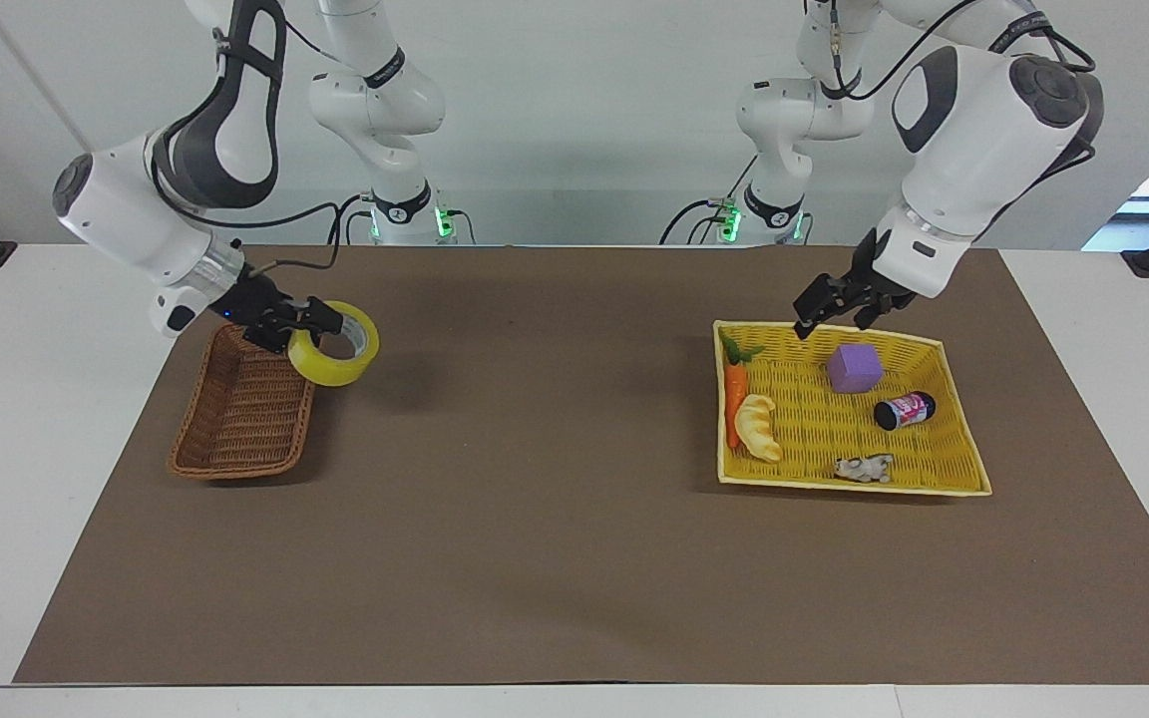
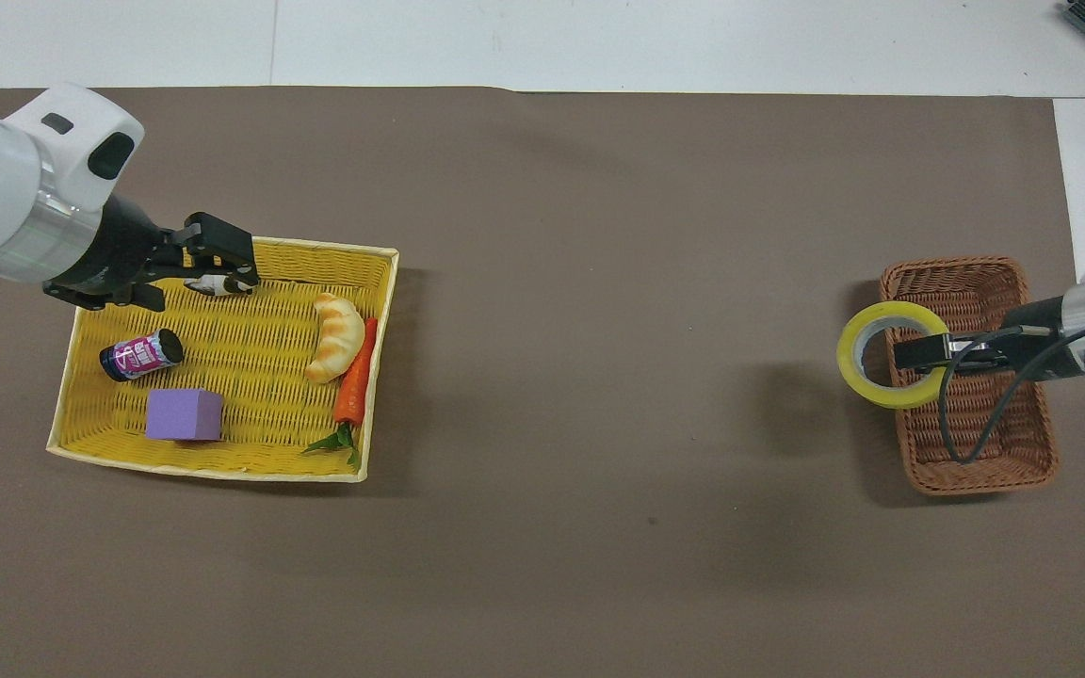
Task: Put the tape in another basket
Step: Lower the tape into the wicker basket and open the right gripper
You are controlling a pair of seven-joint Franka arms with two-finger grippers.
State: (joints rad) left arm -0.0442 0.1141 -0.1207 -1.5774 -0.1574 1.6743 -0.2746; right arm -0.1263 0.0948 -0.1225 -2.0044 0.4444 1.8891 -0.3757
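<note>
Next, I release the tape from my right gripper in the middle of the dark brown wicker basket [image 2: 970, 365].
The tape [image 1: 326, 368] is a yellow ring with a grey-white core. My right gripper [image 1: 303, 325] is shut on its rim and holds it in the air over the edge of the dark brown wicker basket [image 1: 235, 467] that faces the table's middle. In the overhead view the tape [image 2: 850, 354] overlaps that basket's [image 2: 976, 485] rim, with the right gripper [image 2: 919, 356] over the basket. My left gripper [image 1: 829, 313] is open and empty over the yellow basket's [image 1: 854, 487] end farthest from the robots. It also shows in the overhead view [image 2: 218, 265].
The yellow basket [image 2: 213, 468] holds a carrot [image 2: 354, 391], a croissant [image 2: 335, 336], a purple cube [image 2: 184, 415], a small can [image 2: 139, 355] and a grey toy [image 1: 864, 468]. A brown mat [image 1: 535, 499] covers the table.
</note>
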